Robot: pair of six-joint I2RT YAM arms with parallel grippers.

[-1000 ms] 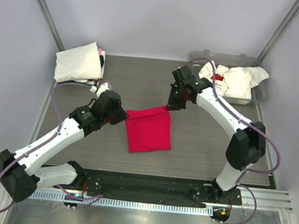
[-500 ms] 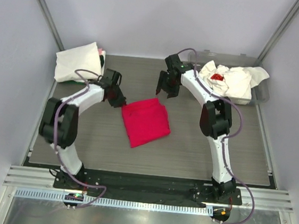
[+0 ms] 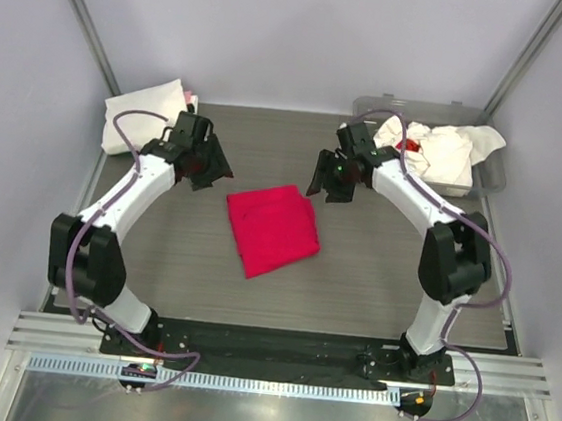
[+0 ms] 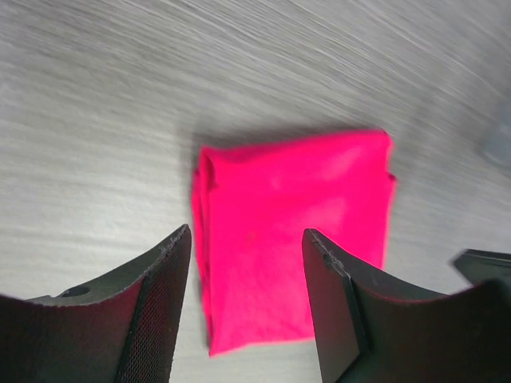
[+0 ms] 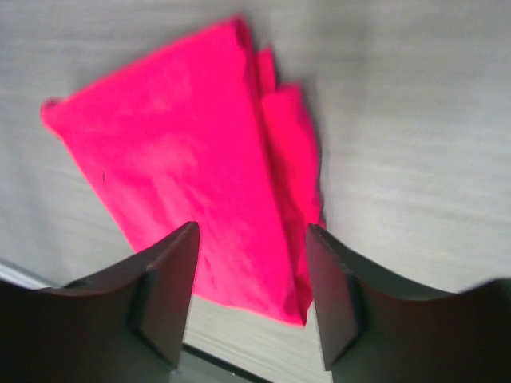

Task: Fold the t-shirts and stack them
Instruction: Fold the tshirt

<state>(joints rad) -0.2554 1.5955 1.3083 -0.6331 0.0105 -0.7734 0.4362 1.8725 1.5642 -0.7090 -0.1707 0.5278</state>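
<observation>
The red t-shirt's near edge is at a slant, so my right gripper should grab its near corner [image 3: 315, 248] and help my left gripper pull the t-shirt straight before stacking.
A crimson red t-shirt [image 3: 271, 230] lies folded in a rough square on the grey table, flat and free of both grippers. My left gripper [image 3: 211, 169] hovers off its back left corner, open and empty. My right gripper [image 3: 325, 181] hovers off its back right corner, also open and empty. The left wrist view shows the red t-shirt [image 4: 291, 239] below and beyond my left gripper [image 4: 246, 233]. Layered folded edges of the red t-shirt [image 5: 184, 152] show in the right wrist view past my right gripper [image 5: 252, 228]. Folded white t-shirts [image 3: 145, 116] sit at the back left.
A clear grey plastic tub [image 3: 493, 174] at the back right holds crumpled white t-shirts [image 3: 446, 152], one with a red mark [image 3: 410, 144]. The enclosure walls stand close on both sides. A black rail runs along the near edge.
Both grippers have opened and let go of the red t-shirt, then drawn back and apart from it. The shirt now rests folded on the table, slightly further left.
</observation>
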